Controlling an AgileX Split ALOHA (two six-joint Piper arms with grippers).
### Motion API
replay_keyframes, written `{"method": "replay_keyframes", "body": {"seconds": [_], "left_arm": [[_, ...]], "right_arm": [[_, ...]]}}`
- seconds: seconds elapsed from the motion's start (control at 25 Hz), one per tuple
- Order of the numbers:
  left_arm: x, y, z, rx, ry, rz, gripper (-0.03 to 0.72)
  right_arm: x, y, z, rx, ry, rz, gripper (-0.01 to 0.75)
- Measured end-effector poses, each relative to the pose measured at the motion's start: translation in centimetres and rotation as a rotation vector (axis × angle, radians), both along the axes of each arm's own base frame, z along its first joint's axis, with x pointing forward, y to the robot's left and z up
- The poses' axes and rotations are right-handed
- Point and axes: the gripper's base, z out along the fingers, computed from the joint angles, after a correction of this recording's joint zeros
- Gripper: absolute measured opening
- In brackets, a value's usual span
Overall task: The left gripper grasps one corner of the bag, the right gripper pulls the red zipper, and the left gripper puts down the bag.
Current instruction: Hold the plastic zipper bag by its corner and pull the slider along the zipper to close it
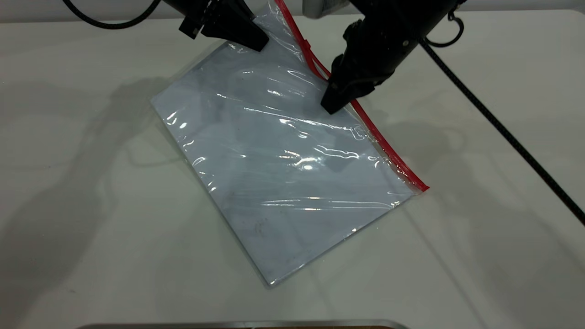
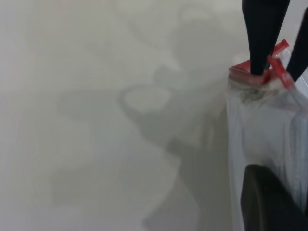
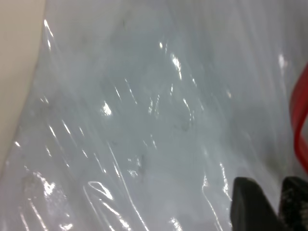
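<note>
My right gripper needs to open and take the zipper's upper part [image 1: 305, 46] before it pulls down along it, because the red zipper gapes just above it.
The bag [image 1: 283, 155] lies slantwise on the white table, its far end lifted. The red zipper [image 1: 388, 148] edges its right long side. My left gripper [image 1: 253, 42] is at the top, shut on the bag's far corner; one of its fingers [image 2: 269, 202] lies against the plastic [image 2: 260, 125]. My right gripper [image 1: 332, 103] is on the zipper's upper part, fingers close together on the strip. Above it the strip splits into two red lines [image 1: 313, 57]. The right wrist view shows glossy plastic [image 3: 144, 120], the red strip [image 3: 299, 115] and my right gripper [image 3: 280, 197]. The slider tab is hidden.
The right arm's braided black cable [image 1: 502, 132] runs across the table at the right. A grey metal edge [image 1: 237, 324] lies along the front. In the left wrist view the right gripper's fingers [image 2: 264, 38] stand at the red strip [image 2: 281, 67].
</note>
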Motion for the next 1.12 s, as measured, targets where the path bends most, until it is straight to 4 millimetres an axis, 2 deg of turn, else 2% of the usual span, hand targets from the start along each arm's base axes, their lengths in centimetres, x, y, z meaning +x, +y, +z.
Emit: {"method": "replay_keyframes", "body": {"seconds": [0.24,0.4,0.56,0.88,1.12], "left_arm": [[0.0,0.3,-0.4,0.061,0.066,0.05,0.051],[0.0,0.3,-0.3,0.073,0.141,0.105,0.051],[-0.3,0.3,-0.2,0.076,0.206,0.125,0.051],[-0.3,0.3,-0.2,0.072,0.202,0.116,0.051],[-0.3,0.3,-0.2,0.07,0.19,0.107,0.051]], "right_arm": [[-0.1,0.2,3.5,0.039,-0.025,0.036,0.462],[0.1,0.3,3.9,0.064,-0.037,0.004,0.546],[0.5,0.4,4.1,0.082,-0.072,-0.029,0.553],[1.0,0.6,4.3,0.113,-0.125,-0.049,0.551],[1.0,0.6,3.2,0.112,-0.101,-0.056,0.515]]}}
